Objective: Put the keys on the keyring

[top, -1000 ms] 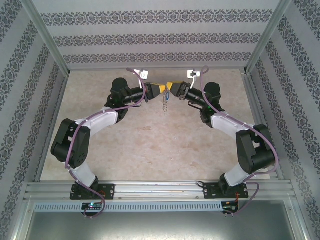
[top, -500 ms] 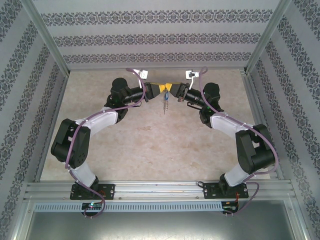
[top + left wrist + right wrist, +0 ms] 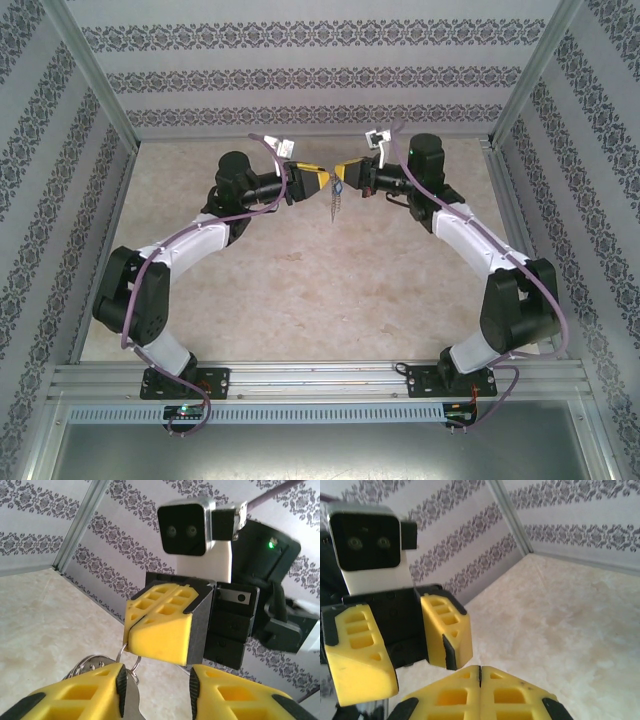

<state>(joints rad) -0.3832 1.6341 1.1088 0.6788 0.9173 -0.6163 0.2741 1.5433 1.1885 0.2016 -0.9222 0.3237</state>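
Note:
My left gripper will center and pinch close to my right gripper's tips (image 3: 126, 649), because the thin wire ring sits off to one side of my left gripper's gap.
My two grippers meet tip to tip above the far middle of the table. My right gripper (image 3: 345, 179) is shut; in the left wrist view its yellow fingers (image 3: 161, 630) pinch a thin wire ring (image 3: 121, 652) that links to the grey metal keyring (image 3: 132, 706). That grey metal hangs behind one finger of my left gripper (image 3: 156, 692), which is open with a wide gap. The fine chain (image 3: 336, 206) hangs below the two tips, and a bit of the blue tag of the keys (image 3: 338, 187) shows beside it. The silver key itself is partly hidden behind a finger of my left gripper.
The beige table (image 3: 300, 290) is walled in by patterned panels on three sides, with a metal rail (image 3: 320, 378) along the near edge. A silver ring part (image 3: 88, 662) sits behind my left finger. The left gripper's spread fingers (image 3: 448, 630) face the right wrist camera.
The right arm has swung its forearm and wrist toward the back wall and stretched out. The meeting point of the grippers and the hanging chain have shifted slightly right. The left arm has stretched a little.

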